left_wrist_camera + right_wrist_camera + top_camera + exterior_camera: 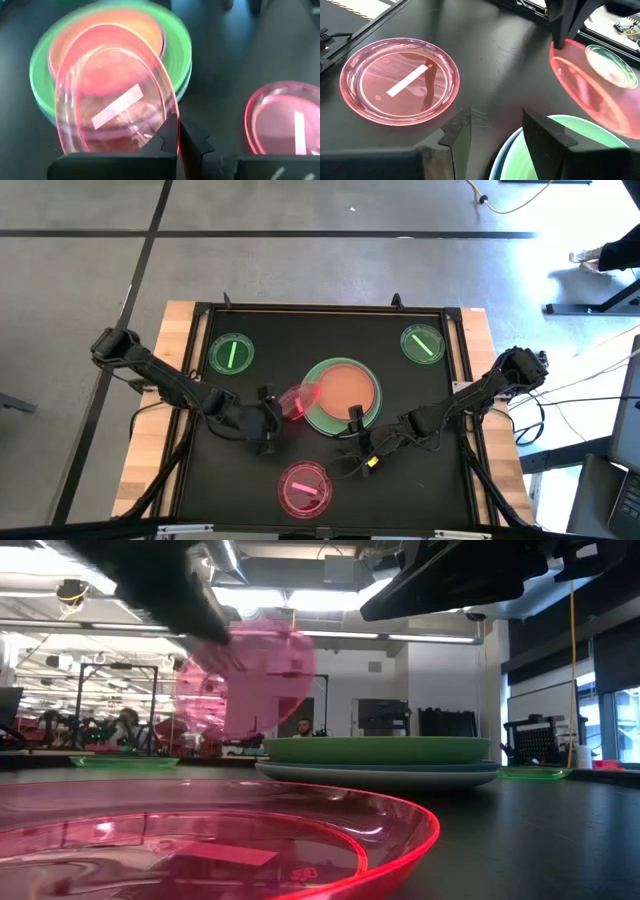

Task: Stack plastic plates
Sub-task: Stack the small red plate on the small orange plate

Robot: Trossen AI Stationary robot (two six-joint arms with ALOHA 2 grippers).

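Note:
The pink-red plate, now tilted over the stack's edge, is to go from my left gripper down flat on the orange plate atop the stack (345,391) (106,57), where I should set it.
A stack of plates (342,395) sits mid-table: orange on top, a purple edge under it, then green and blue (112,30). My left gripper (278,410) stands at the stack's left side, shut on a small translucent pink-red plate (300,398) that is tilted over the stack's left edge. My right gripper (492,130) is open at the stack's near edge (355,418) and holds nothing. A second pink-red plate (304,488) lies flat near the table's near edge. Two small green plates (232,353) (423,343) lie flat toward the far corners. My left gripper pinches the pink-red plate's rim (172,125) between its two fingers, at the edge nearest the gripper, coming from the table's left. The plate is lifted clear and steeply tilted (255,680), its free edge reaching over the stack.
The black mat (250,460) has a raised frame (330,308) around it, with wooden table edges (160,420) on both sides. Cables trail from the right arm (370,460). The low view shows the lab room and people far behind the table.

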